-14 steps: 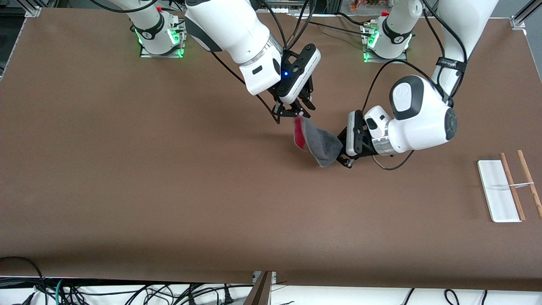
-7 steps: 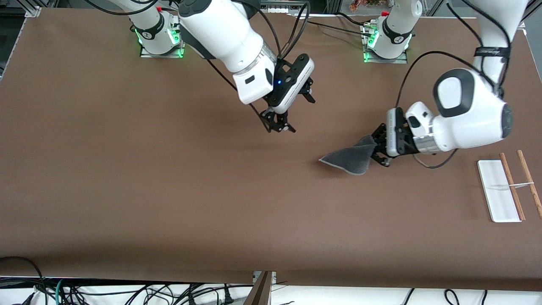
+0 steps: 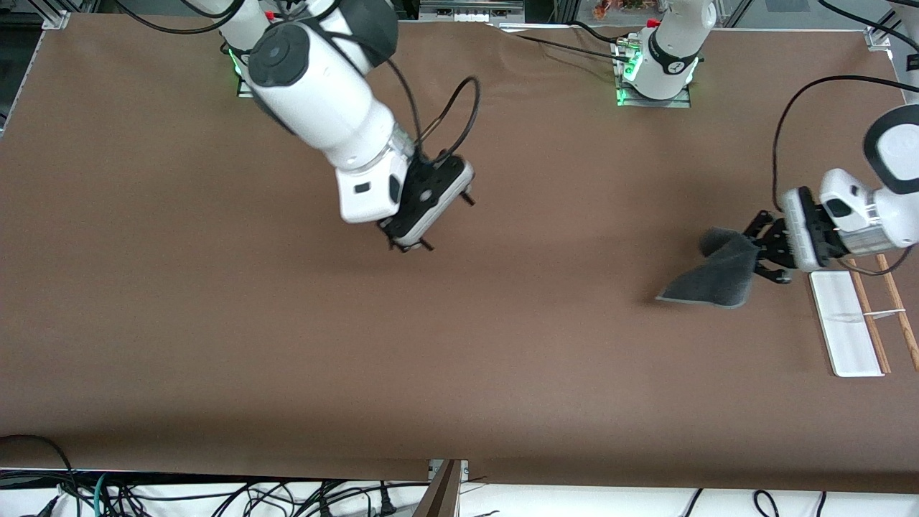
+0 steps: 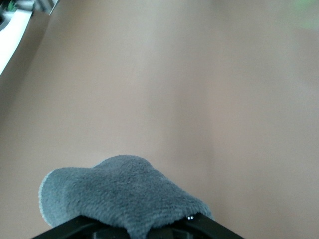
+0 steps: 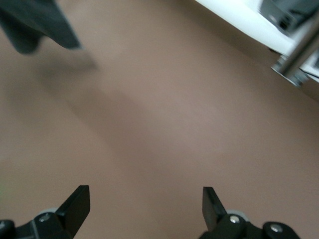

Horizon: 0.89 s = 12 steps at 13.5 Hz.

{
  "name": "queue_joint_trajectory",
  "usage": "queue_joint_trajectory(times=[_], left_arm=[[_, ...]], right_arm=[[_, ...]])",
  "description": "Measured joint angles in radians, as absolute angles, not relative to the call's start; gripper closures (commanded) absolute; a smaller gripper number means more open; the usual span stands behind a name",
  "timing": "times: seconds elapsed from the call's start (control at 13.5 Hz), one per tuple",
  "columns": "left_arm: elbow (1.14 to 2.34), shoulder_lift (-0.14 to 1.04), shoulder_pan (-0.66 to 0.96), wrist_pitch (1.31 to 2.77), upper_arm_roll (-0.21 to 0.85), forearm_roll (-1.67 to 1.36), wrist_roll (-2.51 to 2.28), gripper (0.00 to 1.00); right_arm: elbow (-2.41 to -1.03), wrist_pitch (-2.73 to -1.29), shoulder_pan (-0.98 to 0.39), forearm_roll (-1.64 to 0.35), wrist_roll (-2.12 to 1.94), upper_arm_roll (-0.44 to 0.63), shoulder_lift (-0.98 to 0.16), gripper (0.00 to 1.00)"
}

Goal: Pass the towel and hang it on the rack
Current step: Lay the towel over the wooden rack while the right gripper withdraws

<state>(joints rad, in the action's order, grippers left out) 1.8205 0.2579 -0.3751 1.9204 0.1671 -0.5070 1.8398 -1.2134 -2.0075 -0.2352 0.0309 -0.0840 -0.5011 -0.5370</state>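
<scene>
My left gripper needs to release the dark grey towel across both wooden rods of the rack (image 3: 873, 301), above the cross wire.
The dark grey towel (image 3: 711, 276) hangs from my left gripper (image 3: 762, 248), which is shut on one end of it, in the air beside the rack. In the left wrist view the towel (image 4: 119, 194) drapes over the shut fingers and shows its pale edging; no red patch shows. The rack (image 3: 847, 327) has a flat white base, two thin wooden rods (image 3: 870, 319) and a thin cross wire, and stands at the left arm's end of the table. My right gripper (image 3: 409, 243) is open and empty over the table's middle; its fingertips (image 5: 79, 199) stand wide apart in the right wrist view.
The brown table (image 3: 215, 323) spreads under both arms. Both arm bases stand along its edge farthest from the front camera. Cables hang below the edge nearest that camera.
My left gripper has carried the towel from the table's middle toward the rack. My right gripper let go of the towel, drew away toward its own end and stays open.
</scene>
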Motion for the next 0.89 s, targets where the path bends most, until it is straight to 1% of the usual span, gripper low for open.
queue_joint_trajectory(times=[0.15,0.37,0.52,0.67,0.89], left_arm=[[1.763,0.312,-0.386,1.872,0.086,-0.507,1.907,1.0],[1.584,0.44,-0.415,1.774,0.009,-0.487,2.005,1.0],[1.466,0.515,-0.449,1.724,0.001,-0.446,2.02,1.0],[1.37,0.572,-0.476,1.709,0.0,-0.427,2.068,1.0],[1.263,0.646,-0.509,1.709,-0.004,-0.421,2.129,1.0]], right_arm=[[-1.213,-1.932,-0.222,0.03,-0.084,-0.402,-0.512,0.0],[-1.228,-1.847,-0.18,0.029,-0.084,-0.294,-0.471,0.0],[-1.246,-1.773,-0.132,0.03,-0.084,-0.239,-0.43,0.0],[-1.259,-1.715,-0.095,0.03,-0.084,-0.171,-0.383,0.0],[-1.294,-1.691,-0.055,0.03,-0.085,-0.078,-0.321,0.0]])
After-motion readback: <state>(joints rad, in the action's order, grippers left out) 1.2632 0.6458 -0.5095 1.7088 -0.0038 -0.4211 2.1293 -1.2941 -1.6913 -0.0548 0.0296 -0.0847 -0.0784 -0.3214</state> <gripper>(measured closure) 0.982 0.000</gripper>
